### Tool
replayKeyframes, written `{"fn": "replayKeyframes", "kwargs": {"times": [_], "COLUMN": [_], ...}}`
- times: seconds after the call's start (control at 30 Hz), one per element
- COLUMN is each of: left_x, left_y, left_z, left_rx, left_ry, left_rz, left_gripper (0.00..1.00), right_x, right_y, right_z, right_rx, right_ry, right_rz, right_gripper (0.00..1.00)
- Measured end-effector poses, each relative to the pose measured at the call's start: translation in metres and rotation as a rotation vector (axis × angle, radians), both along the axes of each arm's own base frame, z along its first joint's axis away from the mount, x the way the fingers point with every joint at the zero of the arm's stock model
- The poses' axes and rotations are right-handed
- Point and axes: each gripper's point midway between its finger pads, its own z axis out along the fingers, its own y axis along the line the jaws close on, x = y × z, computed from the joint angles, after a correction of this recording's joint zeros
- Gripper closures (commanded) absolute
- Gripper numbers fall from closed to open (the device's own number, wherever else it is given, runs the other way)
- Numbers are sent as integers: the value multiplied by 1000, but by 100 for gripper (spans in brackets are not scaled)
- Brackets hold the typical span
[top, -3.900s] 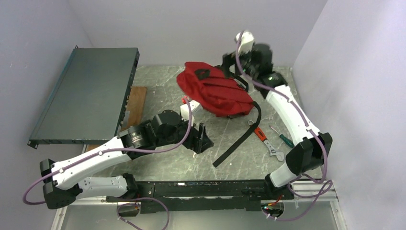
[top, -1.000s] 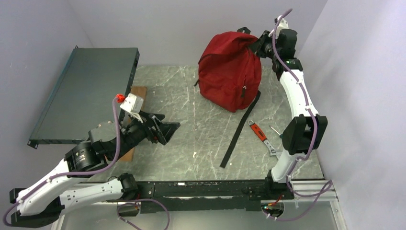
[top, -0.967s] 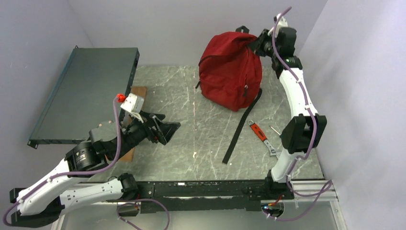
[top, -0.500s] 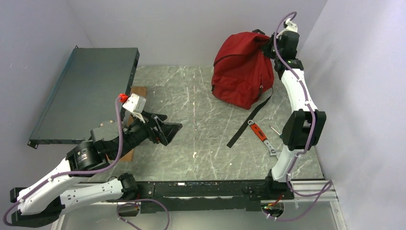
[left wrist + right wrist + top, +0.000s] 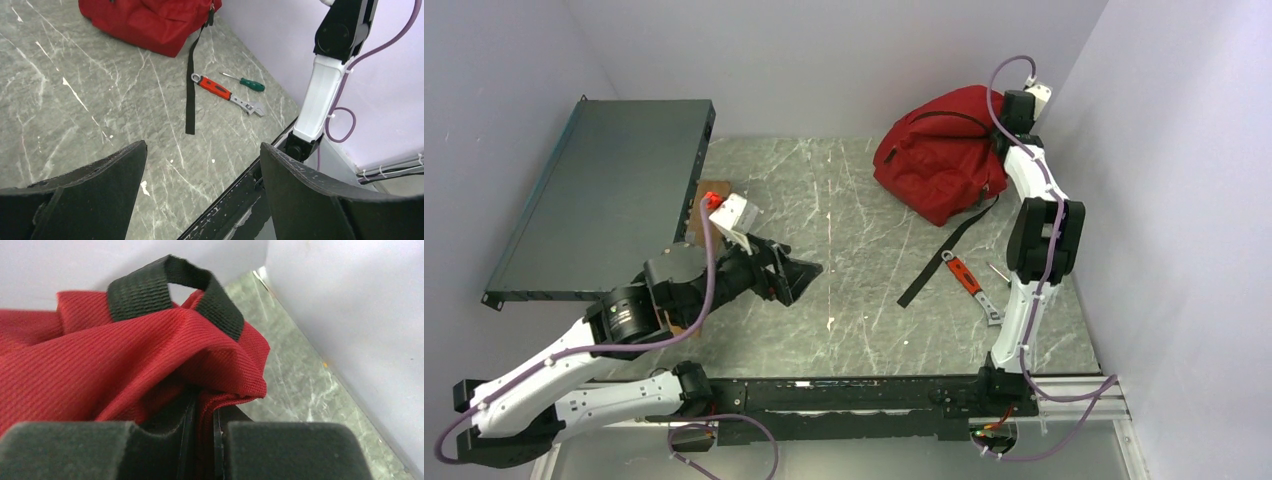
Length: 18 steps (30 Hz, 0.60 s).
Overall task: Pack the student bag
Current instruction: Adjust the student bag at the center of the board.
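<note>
My right gripper will set down the student bag lying flat on the table (image 5: 959, 198) just past the orange-handled wrench.
The student bag (image 5: 939, 160) is a soft red backpack, slumped on the table in the far right corner against the wall. My right gripper (image 5: 1002, 128) is at its top right edge. In the right wrist view the gripper (image 5: 205, 440) is shut on a fold of the bag's red fabric (image 5: 100, 370), just below a black webbing loop (image 5: 150, 287). My left gripper (image 5: 804, 278) hovers over the table's left middle, open and empty. Its wrist view shows the gripper (image 5: 202, 150) wide apart, with the bag (image 5: 145, 20) far ahead.
A black webbing strap (image 5: 949, 250) trails from the bag across the table. An orange-handled wrench (image 5: 972, 285) and a green screwdriver (image 5: 996, 272) lie beside it on the right. A dark flat case (image 5: 604, 190) leans at the left, above a wooden board (image 5: 698, 205).
The right arm carried the hanging bag rightward and lowered it into the far right corner, where it now slumps. The left arm shifted up and to the left, still open.
</note>
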Motion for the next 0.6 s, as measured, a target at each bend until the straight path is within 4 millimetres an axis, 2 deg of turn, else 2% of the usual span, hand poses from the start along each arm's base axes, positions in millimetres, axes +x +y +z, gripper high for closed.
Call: {"fn": "replayKeyframes", "kwargs": {"times": [0.07, 0.13, 0.2, 0.27, 0.33, 0.43, 0.5, 0.53, 0.6], "left_x": [1, 2, 4, 4, 3, 1, -3, -5, -9], "left_y": [-6, -12, -18, -22, -23, -21, -14, -9, 1], "left_z": [-4, -7, -12, -16, -16, -9, -1, 5, 15], "left_rx": [17, 28, 44, 54, 52, 30, 4, -16, -53], "left_ry": [8, 14, 23, 31, 32, 22, 7, -3, -23], "left_rz": [-11, -22, -31, -40, -46, -52, -51, -48, -42], "left_gripper": [11, 11, 12, 12, 12, 12, 13, 13, 13], "right_x": [-2, -5, -15, -31, -46, -68, -93, -110, -131], "right_y": [-12, -14, -2, 24, 70, 184, 263, 305, 349], "right_z": [-19, -32, -34, -23, 3, 73, 118, 134, 138], "right_rx": [18, 41, 47, 18, -8, 29, 108, 152, 223], "right_ry": [37, 64, 81, 90, 76, -47, -138, -164, -153], "right_rz": [-9, 6, 33, 66, 141, 377, 571, 675, 783], "right_gripper": [100, 100, 100, 100, 100, 100, 100, 100, 100]}}
